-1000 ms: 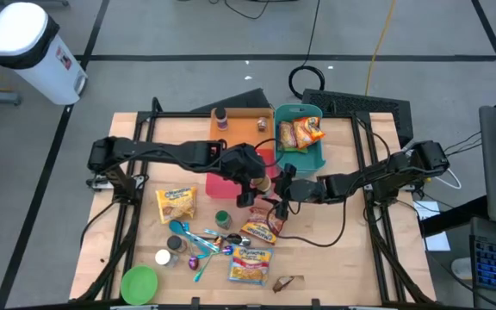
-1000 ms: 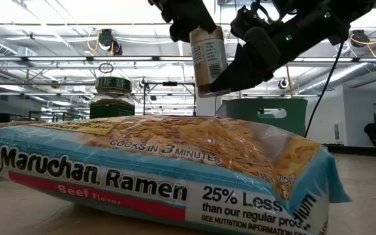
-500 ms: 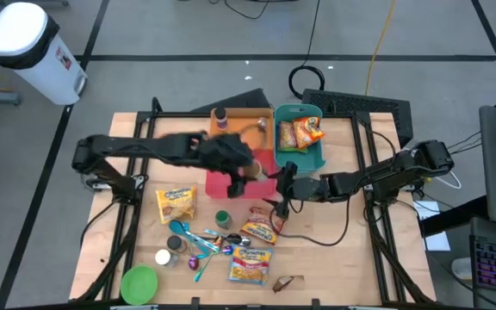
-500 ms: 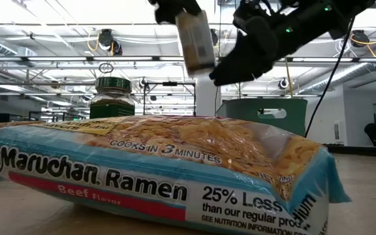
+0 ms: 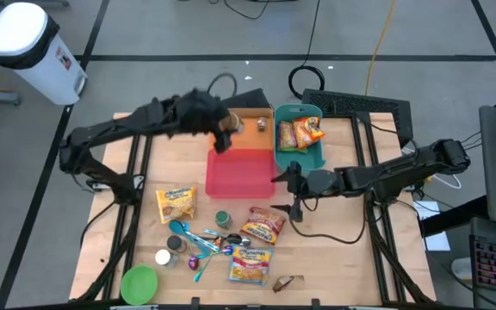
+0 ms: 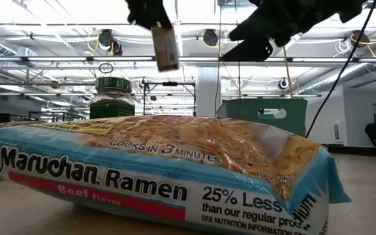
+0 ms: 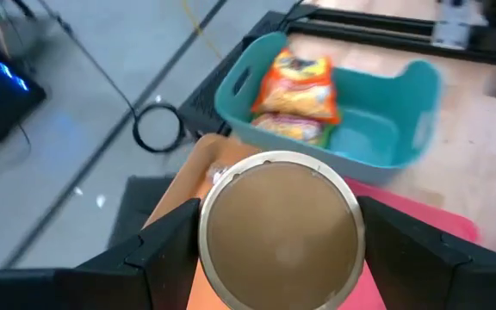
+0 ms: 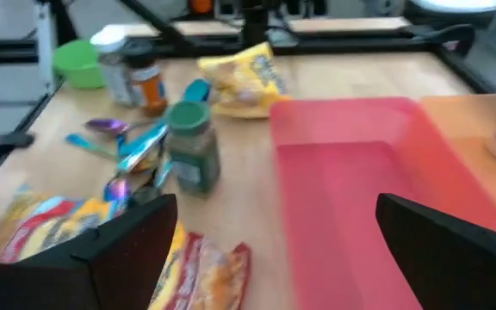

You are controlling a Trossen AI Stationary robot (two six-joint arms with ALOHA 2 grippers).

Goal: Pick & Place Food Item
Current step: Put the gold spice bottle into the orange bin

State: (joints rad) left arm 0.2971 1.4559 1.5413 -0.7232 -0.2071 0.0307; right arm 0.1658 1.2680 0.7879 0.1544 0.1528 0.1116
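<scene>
My left gripper is going to the orange tray. It will let go of the spice jar in the middle of the orange tray (image 5: pixel 241 127), next to the small item there.
My left gripper (image 5: pixel 222 127) is shut on a small spice jar with a white label (image 6: pixel 165 47). It holds the jar high over the near left corner of the orange tray (image 5: pixel 250 120) at the table's far middle. In the left wrist view the jar's round brown end (image 7: pixel 278 228) fills the space between the fingers. A red tray (image 5: pixel 239 174) lies nearer, and a teal basket (image 5: pixel 310 157) with ramen packets stands to its right. My right gripper (image 5: pixel 289 182) hangs open at the red tray's right edge, holding nothing. My left gripper pinches the jar between its two fingers (image 7: pixel 166 250), one on each side of the round body. The hold is at the jar's upper end (image 6: pixel 160 29). The fingers slant down toward the table's far side. The jar hangs tilted below them, clear of everything.
On the near half of the table lie a green-lidded jar (image 5: pixel 222 220), a yellow packet (image 5: pixel 176 202), ramen packets (image 5: pixel 261 228), spoons (image 5: pixel 198 245) and a green bowl (image 5: pixel 139 282). A ramen pack (image 6: pixel 155 176) fills the foreground of the low view. Small items sit in the orange tray.
My left gripper has carried the jar up and toward the table's far left, from beside my right gripper over the red tray's near right corner to over the orange tray, tipping the jar. My right gripper, which stood against the jar, is now apart from it and a little higher.
</scene>
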